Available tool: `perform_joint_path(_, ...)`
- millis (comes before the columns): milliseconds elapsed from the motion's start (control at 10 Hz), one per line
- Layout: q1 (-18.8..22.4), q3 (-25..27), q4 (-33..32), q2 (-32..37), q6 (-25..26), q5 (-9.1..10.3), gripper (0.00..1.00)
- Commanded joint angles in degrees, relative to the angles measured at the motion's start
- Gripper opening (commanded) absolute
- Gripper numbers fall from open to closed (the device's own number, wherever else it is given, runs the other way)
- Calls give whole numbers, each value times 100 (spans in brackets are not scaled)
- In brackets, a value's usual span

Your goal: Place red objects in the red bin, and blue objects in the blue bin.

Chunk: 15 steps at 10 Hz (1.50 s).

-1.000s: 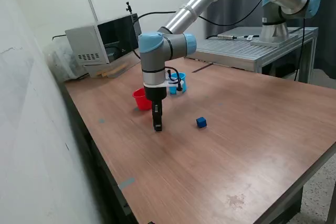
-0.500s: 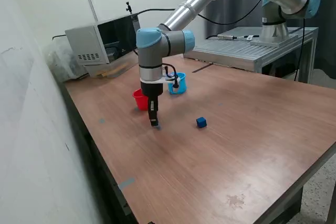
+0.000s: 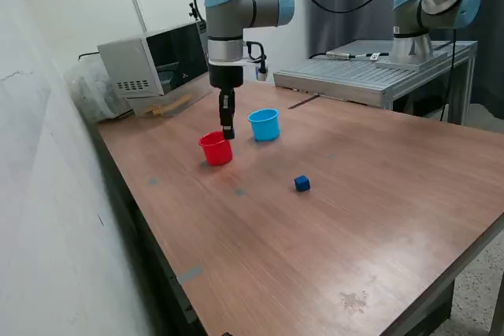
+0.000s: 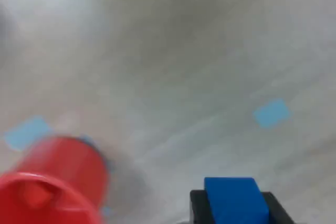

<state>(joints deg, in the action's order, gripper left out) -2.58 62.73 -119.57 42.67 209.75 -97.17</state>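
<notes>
The dark-blue cube, now above the table beside the red cup, will be released by my gripper inside the light-blue cup (image 3: 264, 122) near the red cup.
My gripper (image 3: 227, 133) hangs in the air above the bare tabletop, in front of the red cup (image 3: 216, 149). In the wrist view its fingers (image 4: 198, 205) are shut on a dark-blue cube (image 4: 231, 198). The red cup (image 4: 52, 182) is blurred there, with a red shape inside that is too blurred to name. A second dark-blue cube (image 3: 302, 184) lies on the wooden table (image 3: 354, 218), towards the exterior view's right of the cups. No red cube shows on the table.
A grey box-shaped appliance (image 3: 153, 57) stands at the table's back corner. A metal bench (image 3: 370, 76) with the arm's base is behind the table. Blue tape marks (image 4: 270, 113) are on the tabletop. A wall runs along the exterior view's left.
The gripper has risen nearly straight up from the tabletop in front of the red cup, and is still in front of the cups. The light-blue cup has come fully into view.
</notes>
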Motion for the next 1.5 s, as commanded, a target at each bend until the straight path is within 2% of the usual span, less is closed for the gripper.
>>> perform_joint_path(0,-286,1062,250,880,-189,-13,0)
perform_joint_path(100,-330,1361,485,1205,-355,-82,0)
perform_joint_path(300,-558,1749,716,1437,-505,-197,0)
perform_joint_path(500,-874,1926,986,1455,-532,-302,0)
perform_joint_path(700,-1208,2032,1006,1455,-742,-294,0)
perform_joint_path(1300,-1236,2182,936,1156,-919,-285,0)
perform_joint_path(1400,-1236,2147,927,1147,-945,-285,100)
